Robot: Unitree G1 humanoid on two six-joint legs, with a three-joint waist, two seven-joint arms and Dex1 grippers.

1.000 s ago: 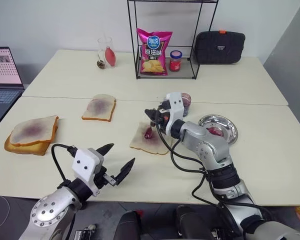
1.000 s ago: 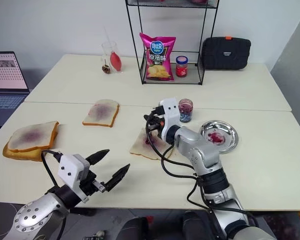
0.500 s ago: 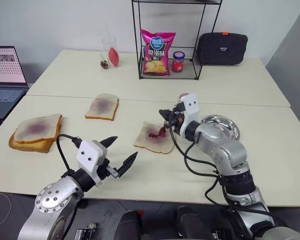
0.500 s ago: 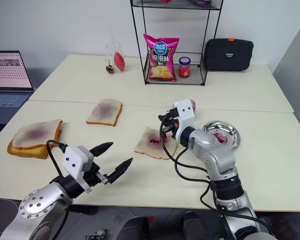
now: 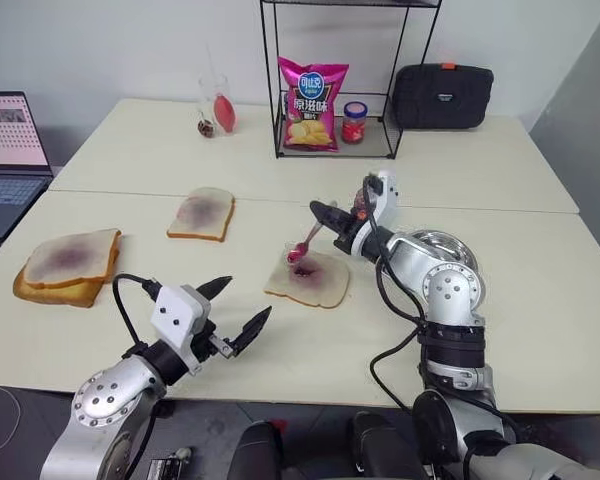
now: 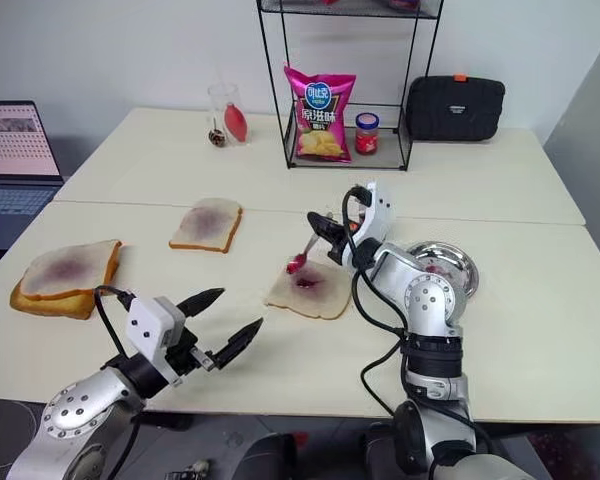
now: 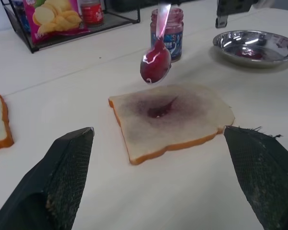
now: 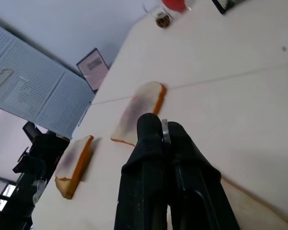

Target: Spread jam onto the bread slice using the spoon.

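Observation:
Next, I set the spoon in the steel dish (image 5: 464, 266) with my right gripper, its handle leaning over the dish's rim.
The bread slice (image 5: 310, 283) lies flat at mid-table, with a purple stain and a wet streak of jam (image 7: 159, 109) in its middle. My right gripper (image 5: 323, 212) is shut on the handle of the spoon (image 5: 298, 252). The spoon slants down to the left. Its bowl (image 7: 155, 65), loaded with red jam, hangs a little above the slice's far edge and does not touch it. The small glass jam jar (image 7: 167, 28) stands just behind the slice. My left gripper (image 5: 242, 302) hovers open near the table's front edge, pointing at the slice, with nothing between its fingers.
A steel dish (image 5: 450, 247) with a jam smear sits right of the slice. Another stained slice (image 5: 202, 212) and a stack of slices (image 5: 65, 265) lie to the left. At the back are a wire rack (image 5: 280, 110) with a chips bag and a blue-lidded jar, a glass, a black case and a laptop (image 5: 5, 150).
My right wrist has rolled and the spoon's bowl has lifted off the bread's middle; it now hangs over the slice's far left edge. The left arm has kept still.

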